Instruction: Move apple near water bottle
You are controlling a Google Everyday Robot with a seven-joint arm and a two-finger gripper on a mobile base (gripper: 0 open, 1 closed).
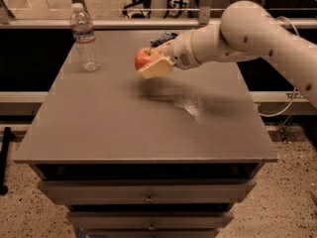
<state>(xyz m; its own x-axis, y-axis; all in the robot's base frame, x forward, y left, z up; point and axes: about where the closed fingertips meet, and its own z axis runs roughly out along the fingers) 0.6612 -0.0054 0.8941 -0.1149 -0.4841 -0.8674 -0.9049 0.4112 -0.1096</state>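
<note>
My gripper is going to release the apple on the grey table (110,56) close against the side of the water bottle that faces the arm. The apple is still in the air.
My gripper (152,63) is shut on the red-orange apple (144,58) and holds it in the air above the back half of the grey table (124,128). The white arm reaches in from the right. The water bottle (84,37), clear with a white cap and a white label with a red band, stands upright at the table's back left corner, to the left of the apple and apart from it.
A small dark snack wrapper (162,37) lies at the back of the table, partly hidden behind the arm. Drawers (148,197) sit under the tabletop. A rail and chair bases stand behind the table.
</note>
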